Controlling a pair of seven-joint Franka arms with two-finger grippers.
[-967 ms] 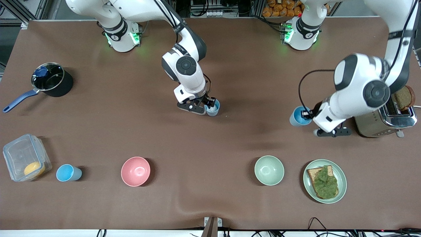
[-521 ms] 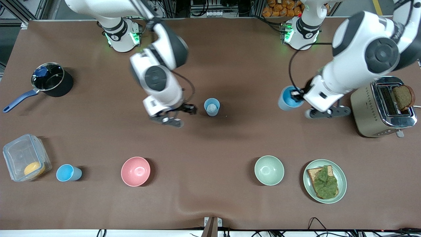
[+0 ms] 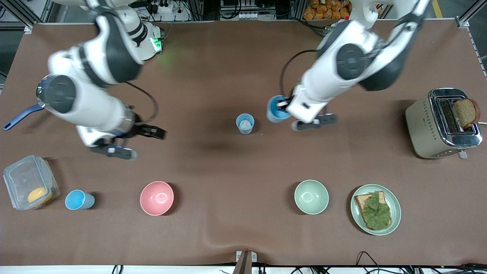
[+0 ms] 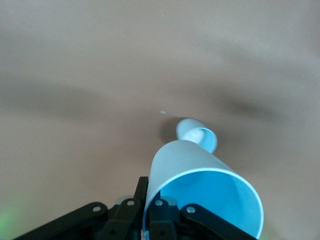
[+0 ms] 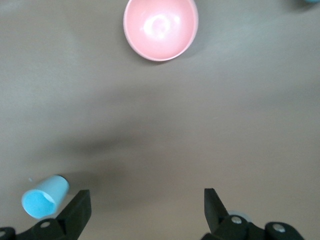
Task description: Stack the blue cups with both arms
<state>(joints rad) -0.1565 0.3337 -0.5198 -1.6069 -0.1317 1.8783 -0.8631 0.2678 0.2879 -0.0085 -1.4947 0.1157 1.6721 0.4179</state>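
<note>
The robot's left gripper will release its blue cup, now held well higher than the standing cup, inside the upright blue cup (image 3: 245, 120) (image 4: 201, 137) at the middle of the table.
A blue cup (image 3: 244, 123) with a whitish inside stands upright at the table's middle; it also shows in the left wrist view (image 4: 196, 136). My left gripper (image 3: 282, 103) is shut on the rim of a second blue cup (image 3: 273, 111) with a bright blue inside (image 4: 202, 192) and holds it in the air close beside the standing cup, toward the left arm's end. My right gripper (image 3: 142, 142) is open and empty over bare table (image 3: 213, 167), above the pink bowl. A third blue cup (image 3: 78, 199) stands near the front edge at the right arm's end (image 5: 44, 200).
A pink bowl (image 3: 156, 198) and a green bowl (image 3: 311, 196) stand near the front. A plate with toast (image 3: 376, 209) and a toaster (image 3: 441, 123) are at the left arm's end. A black pot (image 3: 60, 91) and a clear container (image 3: 28, 182) are at the right arm's end.
My right gripper let go of the pale cup and swung away toward the right arm's end. My left gripper carried its cup from beside the toaster to beside the standing cup.
</note>
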